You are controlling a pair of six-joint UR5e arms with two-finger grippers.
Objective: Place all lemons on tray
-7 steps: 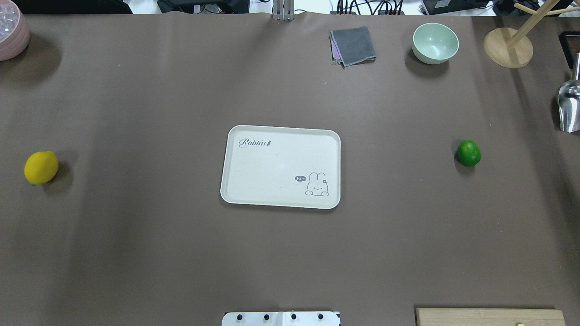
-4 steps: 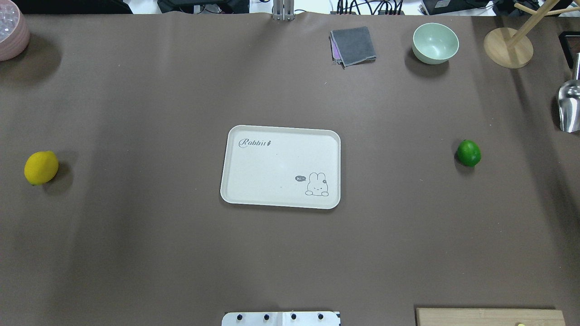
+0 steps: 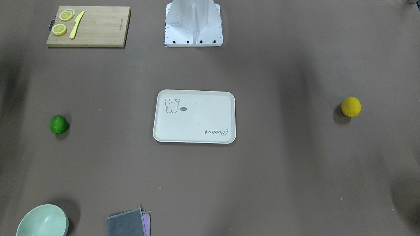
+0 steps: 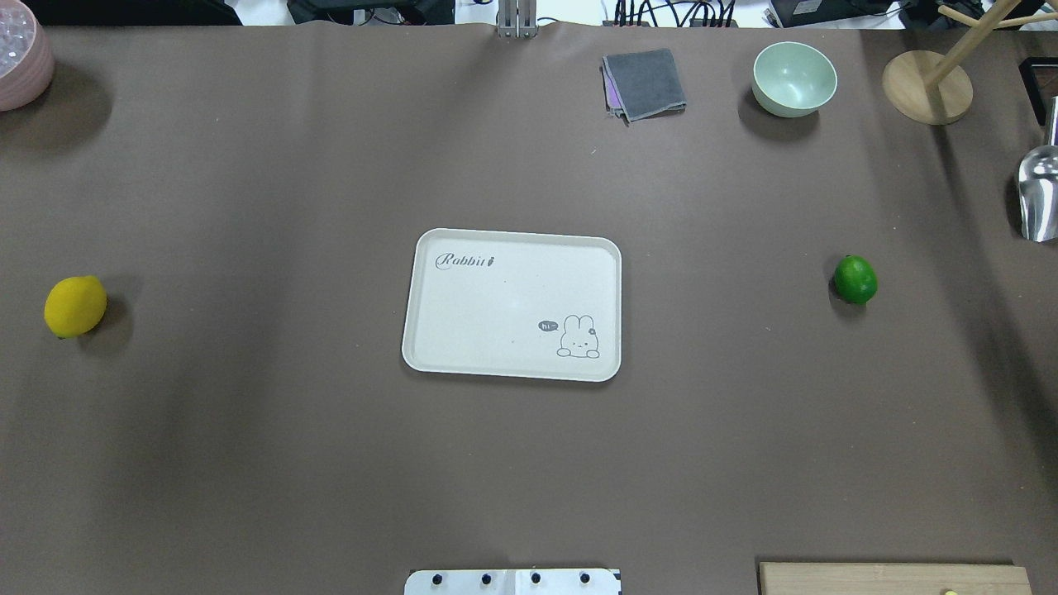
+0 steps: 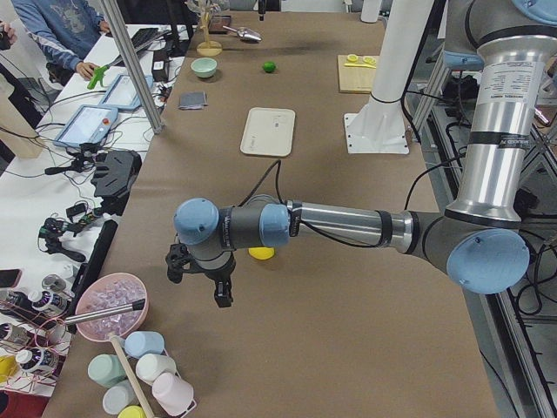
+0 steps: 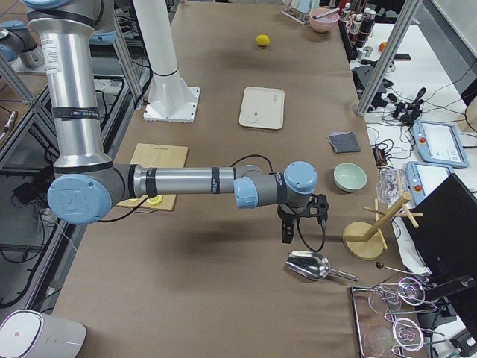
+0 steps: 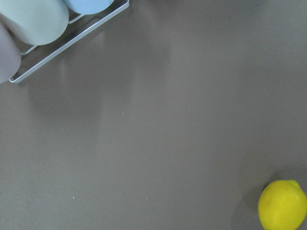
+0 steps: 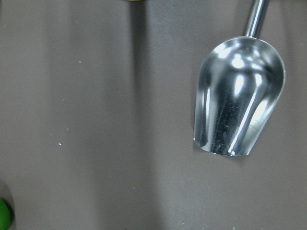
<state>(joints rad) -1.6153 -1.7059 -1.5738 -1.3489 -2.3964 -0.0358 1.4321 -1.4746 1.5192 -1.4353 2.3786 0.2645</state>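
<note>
The robot's right gripper will move to the green lemon's middle [image 3: 58, 124] [image 8: 3, 215] and close there, as that lemon is still sitting away from the cream tray.
The cream tray [image 4: 512, 304] lies empty at the table's middle; it also shows in the front view [image 3: 194, 116]. The yellow lemon [image 4: 75, 306] sits far to its left on the table and shows in the left wrist view [image 7: 282, 204]. The green lemon [image 4: 855, 278] sits far right, and its edge shows in the right wrist view [image 8: 4, 215]. My left gripper [image 5: 200, 280] hovers beside the yellow lemon [image 5: 260, 253], seen only from the side. My right gripper [image 6: 304, 220] shows in the exterior right view and, far off at the top edge, in the exterior left view. I cannot tell whether either is open or shut.
A cutting board [image 3: 88, 26] with lemon slices and a knife lies near the robot base. A green bowl [image 4: 793, 78], a grey cloth [image 4: 645, 83] and a wooden stand [image 4: 926, 87] line the far edge. A metal scoop [image 8: 237, 96] lies far right, a pink bowl [image 4: 21, 54] far left.
</note>
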